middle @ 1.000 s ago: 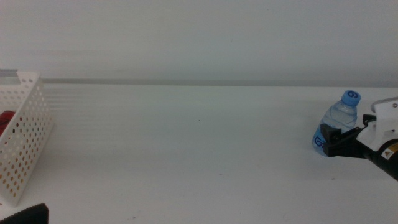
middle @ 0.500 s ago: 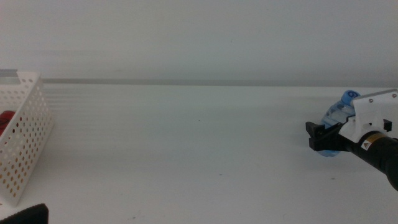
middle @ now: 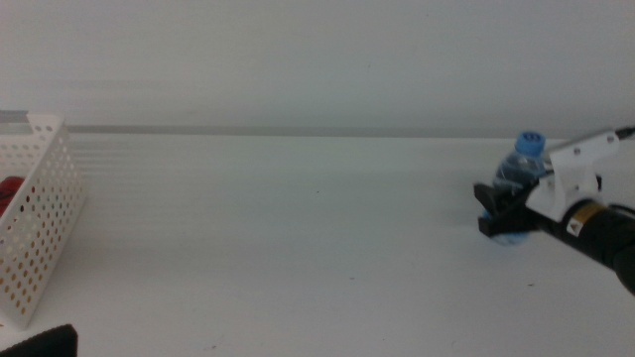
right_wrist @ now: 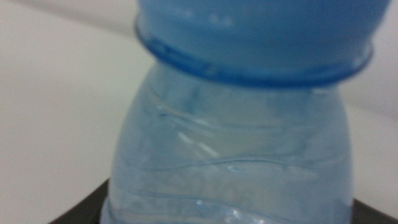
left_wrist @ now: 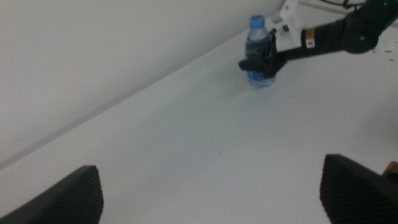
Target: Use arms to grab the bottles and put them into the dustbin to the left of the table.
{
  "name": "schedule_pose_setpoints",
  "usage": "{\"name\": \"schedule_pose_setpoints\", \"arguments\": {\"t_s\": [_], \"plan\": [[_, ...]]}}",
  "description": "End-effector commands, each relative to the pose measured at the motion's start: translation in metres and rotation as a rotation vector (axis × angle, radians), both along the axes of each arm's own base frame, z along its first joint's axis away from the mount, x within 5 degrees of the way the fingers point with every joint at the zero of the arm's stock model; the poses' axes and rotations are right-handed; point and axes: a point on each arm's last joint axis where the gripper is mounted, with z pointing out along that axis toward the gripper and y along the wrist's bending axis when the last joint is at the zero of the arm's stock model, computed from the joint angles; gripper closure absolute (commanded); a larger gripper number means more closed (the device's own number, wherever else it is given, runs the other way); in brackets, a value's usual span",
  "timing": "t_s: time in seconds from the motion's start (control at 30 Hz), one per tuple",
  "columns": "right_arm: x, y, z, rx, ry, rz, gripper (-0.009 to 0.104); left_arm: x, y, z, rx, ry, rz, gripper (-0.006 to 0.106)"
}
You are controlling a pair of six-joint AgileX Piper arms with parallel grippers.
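Next, I stand the bottle upright on the bare middle of the white table point(middle: 309, 239) with my right gripper.
A small clear water bottle point(middle: 516, 171) with a blue cap stands upright near the right end of the white table point(middle: 298, 228). My right gripper point(middle: 504, 210) comes in from the right and is shut on the bottle's lower body. The right wrist view is filled by the bottle point(right_wrist: 230, 155), with dark jaw edges at both lower corners. From the left wrist view the bottle point(left_wrist: 256, 46) and right gripper point(left_wrist: 258, 62) are far off. My left gripper point(left_wrist: 211, 186) waits open, showing only as a dark part point(middle: 40, 342) at the near left. The white perforated dustbin point(middle: 40, 218) stands at the left edge.
Something red point(middle: 10, 190) lies inside the dustbin, seen behind its wall. A long stretch of bare tabletop separates the bottle from the dustbin. A pale wall runs along the table's far edge.
The right gripper has closed around the bottle and carried it a little to the left. The bottle was tilted at first and now stands upright. The left arm has not moved.
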Motion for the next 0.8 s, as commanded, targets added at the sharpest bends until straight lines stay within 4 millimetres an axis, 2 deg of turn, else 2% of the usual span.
{"name": "schedule_pose_setpoints", "arguments": {"t_s": [0.0, 0.1, 0.17, 0.33, 0.43, 0.57, 0.77], "plan": [[0.006, 0.019, 0.039, 0.039, -0.153, 0.072, 0.097, -0.001, -0.001, 0.0, -0.019, 0.001, -0.011, 0.007], [0.014, 0.055, 0.061, 0.073, -0.145, 0.137, 0.097, -0.001, -0.001, 0.0, -0.019, 0.001, -0.011, 0.007], [0.02, 0.083, 0.064, 0.098, -0.099, 0.181, 0.097, -0.001, -0.001, 0.0, -0.019, 0.001, -0.011, 0.007], [0.029, 0.17, 0.05, 0.137, -0.056, 0.384, 0.097, -0.001, -0.001, 0.0, -0.019, 0.001, -0.011, 0.007], [0.034, 0.207, 0.035, 0.163, -0.022, 0.416, 0.097, -0.001, -0.001, 0.0, -0.019, 0.001, -0.011, 0.007], [0.042, 0.236, 0.022, 0.149, 0.015, 0.429, 0.097, -0.001, -0.001, 0.0, -0.019, 0.001, -0.011, 0.007], [0.048, 0.245, 0.013, 0.142, 0.023, 0.435, 0.095, -0.001, -0.001, 0.0, -0.019, 0.001, -0.011, 0.007]]}}
